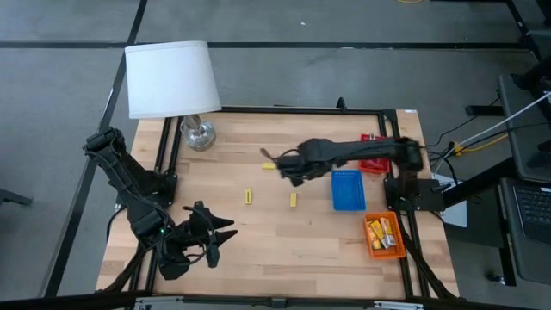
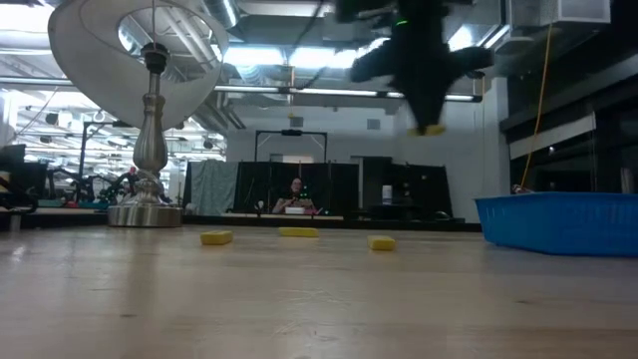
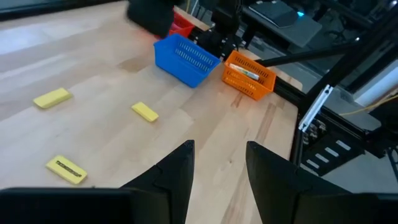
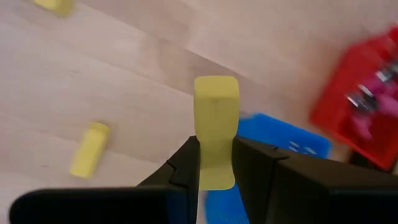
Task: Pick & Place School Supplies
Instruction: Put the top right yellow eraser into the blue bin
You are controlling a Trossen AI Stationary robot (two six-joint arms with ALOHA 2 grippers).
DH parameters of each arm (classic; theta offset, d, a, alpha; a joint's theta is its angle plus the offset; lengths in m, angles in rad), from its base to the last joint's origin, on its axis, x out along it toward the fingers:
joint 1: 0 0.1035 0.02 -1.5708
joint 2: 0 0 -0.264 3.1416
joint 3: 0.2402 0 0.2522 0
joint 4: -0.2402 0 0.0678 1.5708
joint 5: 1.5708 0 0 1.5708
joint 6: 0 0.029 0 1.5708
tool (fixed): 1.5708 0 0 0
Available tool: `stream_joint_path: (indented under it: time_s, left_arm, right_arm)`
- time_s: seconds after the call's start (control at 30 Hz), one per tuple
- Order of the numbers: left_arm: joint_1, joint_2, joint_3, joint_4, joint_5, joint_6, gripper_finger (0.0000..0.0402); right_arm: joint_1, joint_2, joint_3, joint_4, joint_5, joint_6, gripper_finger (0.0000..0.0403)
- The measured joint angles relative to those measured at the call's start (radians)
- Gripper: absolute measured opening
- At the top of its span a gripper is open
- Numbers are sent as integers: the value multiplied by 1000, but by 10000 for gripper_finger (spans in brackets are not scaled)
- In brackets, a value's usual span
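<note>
Next, I set the yellow piece inside the blue tray (image 1: 354, 197) with my right gripper, toward the blue tray's end by the orange tray.
My right gripper (image 1: 294, 171) hangs over the middle of the table, left of the blue tray (image 1: 348, 189), shut on a plain yellow oblong piece (image 4: 216, 106). The low view shows the gripper high above the table with the piece (image 2: 431, 129) under it. Three more yellow items lie flat on the table: a printed pack (image 3: 67, 169), an oblong piece (image 3: 145, 112) and another (image 3: 52, 98). My left gripper (image 3: 217, 165) is open and waits at the near left of the table (image 1: 215, 239), touching nothing. My right gripper pinches the yellow piece between the two fingers (image 4: 186, 167). The fingers come from above and lie along the piece. The piece's free end (image 4: 216, 87) sticks out past the fingertips, and the piece is lifted clear of the table.
A red tray (image 1: 372, 164) holding small tools sits at the far right, the blue tray beside it. An orange tray (image 1: 385, 235) with yellow packs is at the near right. The white-shaded lamp (image 1: 176, 82) stands at the far left corner. A person sits far behind the table (image 2: 295, 194).
</note>
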Motion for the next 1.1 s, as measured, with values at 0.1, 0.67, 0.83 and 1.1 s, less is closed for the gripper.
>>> stream_joint_path:
  time_s: [0.1,0.67,0.83,1.1]
  left_arm:
    - [0,0,0,-1,-20,0,141]
    - [29,0,0,8,-22,-23,141]
    - [35,0,0,8,-21,-36,141]
    - [51,0,0,9,-13,-46,141]
  right_arm:
    - [10,-150,-188,12,-2,85,77]
    - [112,-689,-1007,547,-163,493,77]
    - [111,-682,-1059,591,-170,489,81]
    - [112,-684,-1093,610,-196,492,116]
